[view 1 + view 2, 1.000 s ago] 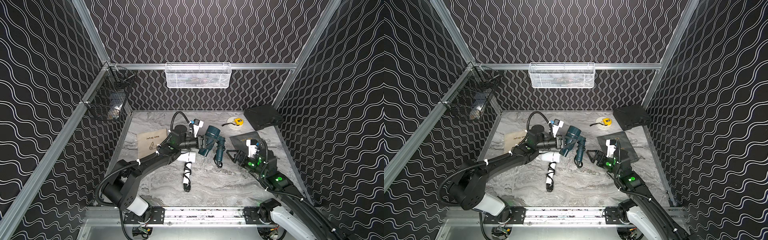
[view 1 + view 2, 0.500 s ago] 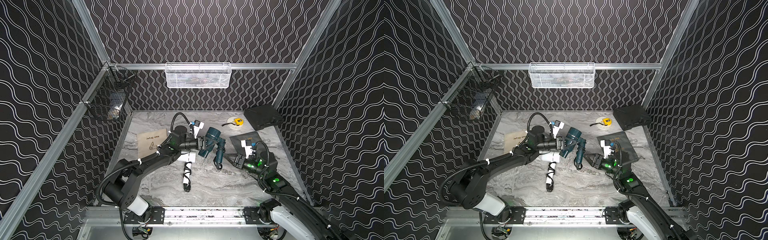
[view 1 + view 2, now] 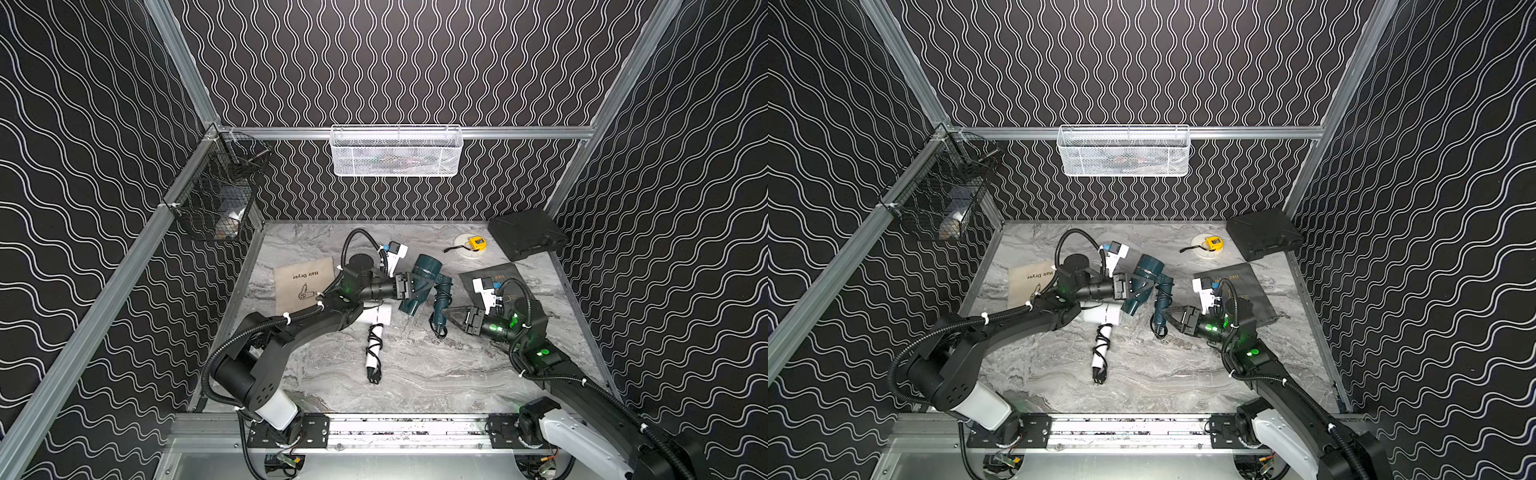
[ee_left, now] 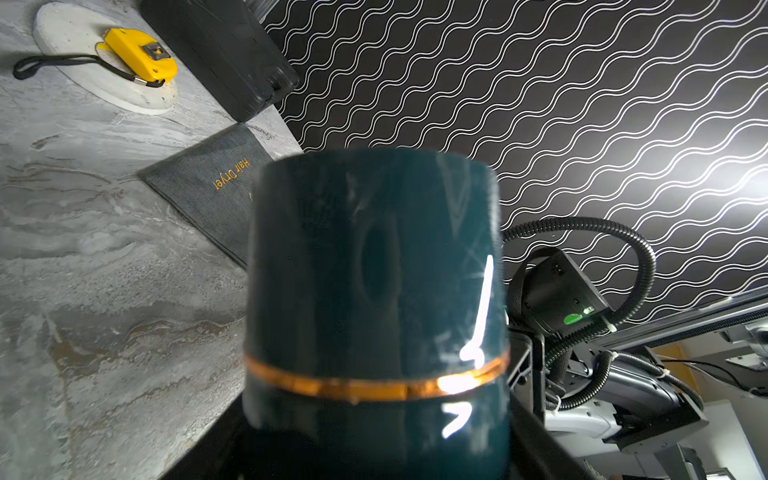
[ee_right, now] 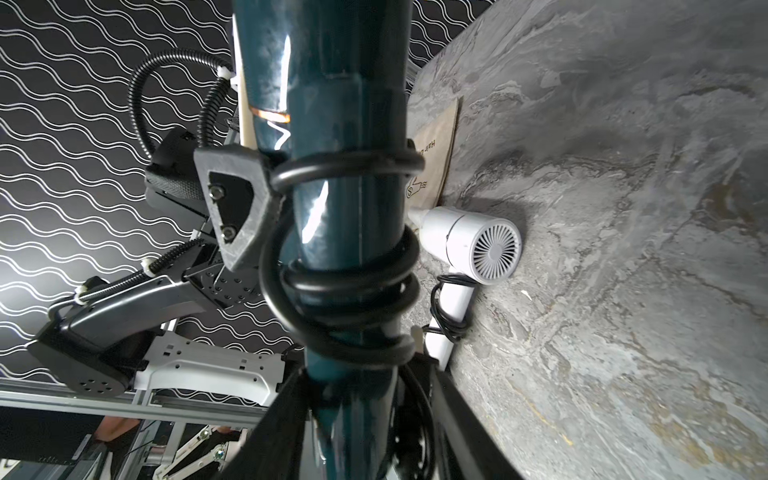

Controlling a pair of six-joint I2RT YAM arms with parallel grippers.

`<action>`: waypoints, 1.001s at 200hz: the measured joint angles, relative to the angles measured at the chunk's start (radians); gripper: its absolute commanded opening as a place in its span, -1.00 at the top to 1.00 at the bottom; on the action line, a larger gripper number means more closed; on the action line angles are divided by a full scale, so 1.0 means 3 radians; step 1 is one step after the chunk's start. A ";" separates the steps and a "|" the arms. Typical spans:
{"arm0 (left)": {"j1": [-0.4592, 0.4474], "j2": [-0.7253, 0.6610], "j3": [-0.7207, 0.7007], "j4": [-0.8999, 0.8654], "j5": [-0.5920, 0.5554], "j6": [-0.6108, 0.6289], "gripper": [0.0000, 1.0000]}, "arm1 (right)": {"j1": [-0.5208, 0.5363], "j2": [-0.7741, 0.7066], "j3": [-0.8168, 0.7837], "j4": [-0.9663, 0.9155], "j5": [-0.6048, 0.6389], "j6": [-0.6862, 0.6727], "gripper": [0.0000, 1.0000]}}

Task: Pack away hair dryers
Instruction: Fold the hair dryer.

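My right gripper should slide up and grip the cord coils (image 5: 352, 292) before my left gripper leaves the hair dryer's body, because it holds just the lower end of the hair dryer's handle.
The dark teal hair dryer (image 3: 424, 272) (image 3: 1145, 270) is held off the table between both arms. My left gripper (image 3: 415, 286) (image 4: 374, 449) is shut on its barrel (image 4: 374, 270), which fills the left wrist view. On the lower end of its cord-wound handle (image 5: 345, 232), my right gripper (image 3: 446, 318) (image 5: 357, 415) is shut, one finger on each side. The white hair dryer (image 3: 376, 318) (image 5: 473, 245) lies on the table below the left arm, black cord wound round its handle.
A beige "Hair Dryer" bag (image 3: 301, 282) lies flat at the left and a dark grey one (image 3: 498, 276) under the right wrist. A yellow tape measure (image 3: 476, 242) and a black case (image 3: 525, 235) sit at the back right. Wire baskets (image 3: 395, 151) hang on the walls.
My right gripper has moved left to the teal dryer's handle and its jaws have come together on it. The left arm still holds the barrel in place.
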 measured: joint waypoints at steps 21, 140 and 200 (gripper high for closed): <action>-0.0008 -0.0003 -0.0022 0.0018 0.0000 0.0001 1.00 | 0.0028 0.0037 0.0001 0.0112 -0.0018 0.0036 0.10; -0.0106 -0.0011 -0.0075 0.0151 -0.0144 -0.0074 1.00 | 0.0207 0.0225 0.0011 0.0379 0.0029 0.0188 0.76; -0.0252 -0.0055 -0.0294 0.0425 -0.0479 -0.0095 1.00 | 0.0571 0.0326 0.0006 0.0490 0.0559 0.0312 1.00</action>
